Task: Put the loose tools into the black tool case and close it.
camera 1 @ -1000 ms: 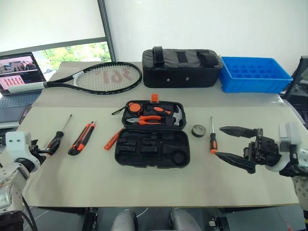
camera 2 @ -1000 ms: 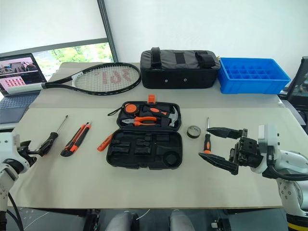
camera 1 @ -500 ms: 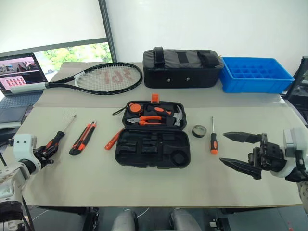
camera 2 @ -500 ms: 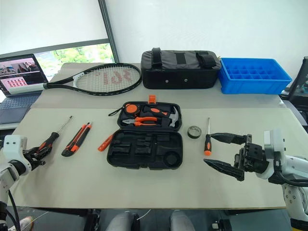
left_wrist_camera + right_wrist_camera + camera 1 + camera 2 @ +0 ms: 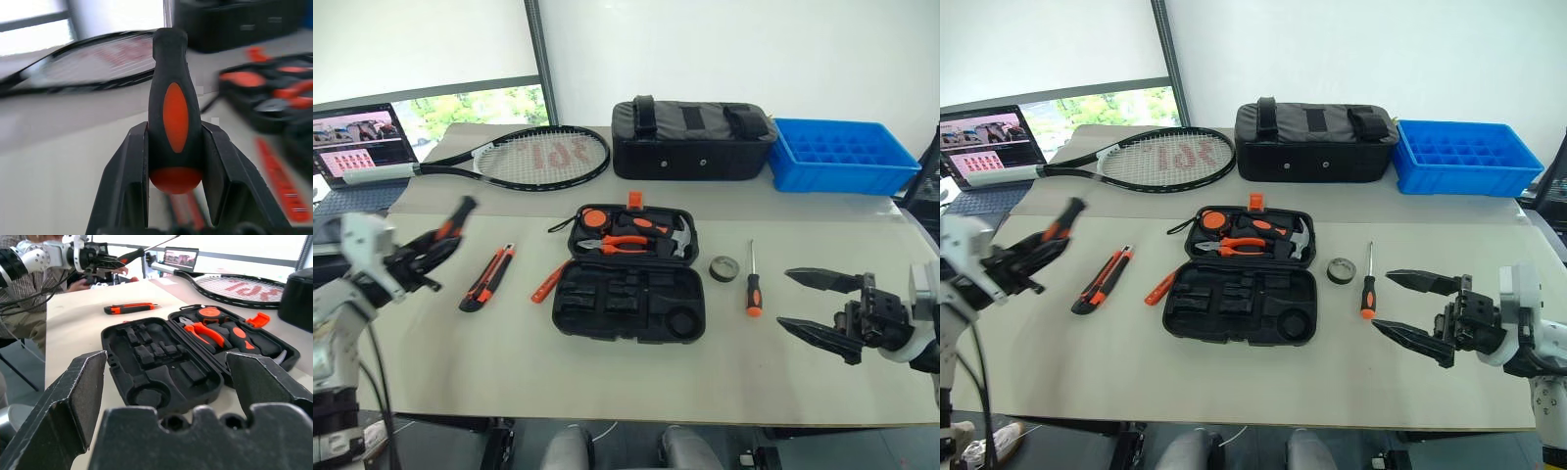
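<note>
Next, my left gripper lets go of the screwdriver in the near half's slot (image 5: 624,271) along the hinge of the black tool case.
My left gripper (image 5: 423,257) is shut on a screwdriver (image 5: 175,112) by its orange-and-black handle, holding it in the air over the table's left side. The black tool case (image 5: 697,294) lies open at the centre, with pliers, a hammer and a tape measure in its far half and empty slots in its near half. Left of the case, an orange-and-black utility knife (image 5: 487,277) and a small orange tool (image 5: 546,282) lie on the table. On its right lie a dark tape roll (image 5: 722,267) and a second screwdriver (image 5: 751,284). My right gripper (image 5: 786,299) stands open just right of that screwdriver, holding nothing.
A tennis racket (image 5: 524,157), a black fabric bag (image 5: 695,140) and a blue crate (image 5: 842,155) line the back of the table. A laptop (image 5: 362,142) sits at the far left. A person in a plaid sleeve (image 5: 19,308) is beyond the table's left edge.
My left gripper closed on the screwdriver's handle, lifted it off the table and carried it up and to the right. My right gripper stayed open and drew slightly to the right.
</note>
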